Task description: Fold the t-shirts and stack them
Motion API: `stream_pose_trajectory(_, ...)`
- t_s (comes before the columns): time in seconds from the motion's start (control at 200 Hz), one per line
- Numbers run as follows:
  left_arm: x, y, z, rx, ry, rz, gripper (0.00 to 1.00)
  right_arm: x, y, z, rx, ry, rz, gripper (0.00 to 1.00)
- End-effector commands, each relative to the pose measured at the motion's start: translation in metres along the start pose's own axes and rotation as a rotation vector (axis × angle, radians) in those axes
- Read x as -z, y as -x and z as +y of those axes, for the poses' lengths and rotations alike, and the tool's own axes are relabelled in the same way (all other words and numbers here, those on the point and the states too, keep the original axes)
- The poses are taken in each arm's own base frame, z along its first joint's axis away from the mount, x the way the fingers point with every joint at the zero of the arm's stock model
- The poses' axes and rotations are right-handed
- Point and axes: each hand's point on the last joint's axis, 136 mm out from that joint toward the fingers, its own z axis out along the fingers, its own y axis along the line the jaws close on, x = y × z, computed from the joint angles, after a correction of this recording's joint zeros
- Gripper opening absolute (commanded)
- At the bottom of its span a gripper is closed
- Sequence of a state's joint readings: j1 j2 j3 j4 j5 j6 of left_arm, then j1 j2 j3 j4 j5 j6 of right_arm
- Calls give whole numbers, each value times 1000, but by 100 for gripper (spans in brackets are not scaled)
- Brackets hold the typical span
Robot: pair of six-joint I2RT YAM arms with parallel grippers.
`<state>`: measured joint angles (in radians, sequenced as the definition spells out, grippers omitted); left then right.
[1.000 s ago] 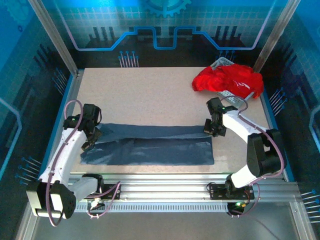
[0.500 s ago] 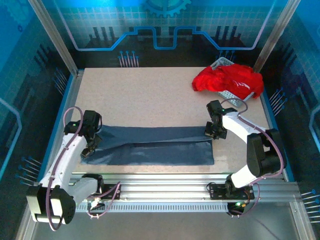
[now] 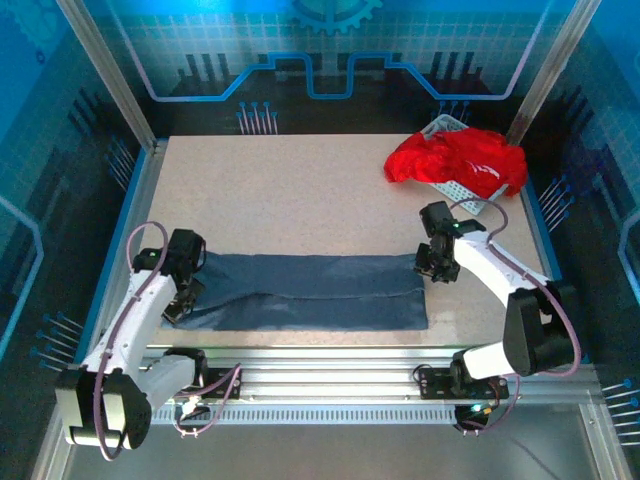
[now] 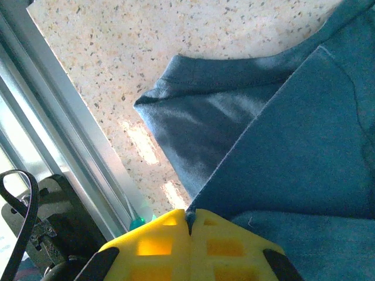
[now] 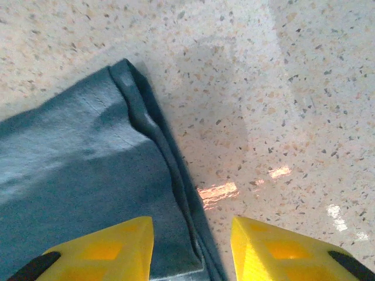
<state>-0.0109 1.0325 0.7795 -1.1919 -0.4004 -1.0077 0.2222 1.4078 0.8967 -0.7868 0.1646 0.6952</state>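
The wavy top hem of the blue t-shirt sits back from the lower layer's edge, so I need to use my right gripper to pinch the t-shirt flap's corner (image 5: 197, 263) and straighten the hem before I fold on.
A dark slate-blue t-shirt (image 3: 310, 290) lies folded into a long flat strip across the near part of the table. My left gripper (image 3: 183, 290) is at its left end. In the left wrist view that gripper (image 4: 190, 225) is shut, with a folded edge of the blue cloth (image 4: 304, 146) pinched between its yellow fingers. My right gripper (image 3: 432, 268) is at the strip's right end. Its jaws (image 5: 192, 249) stand apart just above the shirt's rolled right edge (image 5: 152, 134), gripping nothing. Bright red t-shirts (image 3: 455, 160) are heaped at the back right.
The red heap rests in a white perforated basket (image 3: 468, 196) at the table's back right corner. A speckled tabletop (image 3: 280, 190) stretches behind the strip. A metal rail (image 3: 330, 375) runs along the near edge, close to the blue shirt and to the left gripper.
Both grippers drew the shirt's far flap toward the near edge, so the strip now lies flatter and closed over. The right gripper's jaws came apart and let go of the cloth.
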Motion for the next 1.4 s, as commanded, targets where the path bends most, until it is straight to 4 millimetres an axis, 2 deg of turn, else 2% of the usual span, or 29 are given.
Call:
stream_pose_trajectory(0.0,-4,-8,7,35,14,24,0,3,-3,0,-41,12,31,39)
stream_pose_trajectory(0.09,-6,-10,2,37,-4,38,4,3,1,11,-40,54,37,34)
stream_pose_trajectory(0.26,-6,-12,3,44,-3,46,4,-4,0,24,-37,78,70,24)
stream_pose_trajectory(0.41,-8,-16,4,54,-9,59,3,-14,-7,23,-56,61,110,14)
stream_pose_trajectory(0.52,-11,-21,5,70,-4,78,4,-19,-13,22,-71,56,137,12)
stream_pose_trajectory(0.56,-13,-23,4,73,-7,88,7,-21,-15,21,-79,55,144,11)
stream_pose_trajectory(0.68,-14,-27,2,82,-18,112,26,-18,-18,18,-83,44,135,6)
stream_pose_trajectory(0.78,-8,-23,-3,67,-40,103,40,-9,-19,20,-71,64,112,9)
stream_pose_trajectory(0.92,9,-12,-20,18,-95,71,42,-1,-28,19,-70,87,119,31)
stream_pose_trajectory(0.935,11,-10,-22,12,-101,66,42,-4,-35,15,-72,80,133,34)
stream_pose_trajectory(1.01,18,-9,-37,-27,-137,59,43,-3,-40,13,-92,89,138,40)
stream_pose_trajectory(1.105,26,-12,-59,-76,-173,59,43,-6,-48,11,-141,102,163,44)
stream_pose_trajectory(1.225,32,-19,-81,-115,-202,65,43,-21,-54,6,-227,109,201,44)
stream_pose_trajectory(1.396,36,-23,-98,-144,-229,73,43,-29,-28,8,-288,133,151,36)
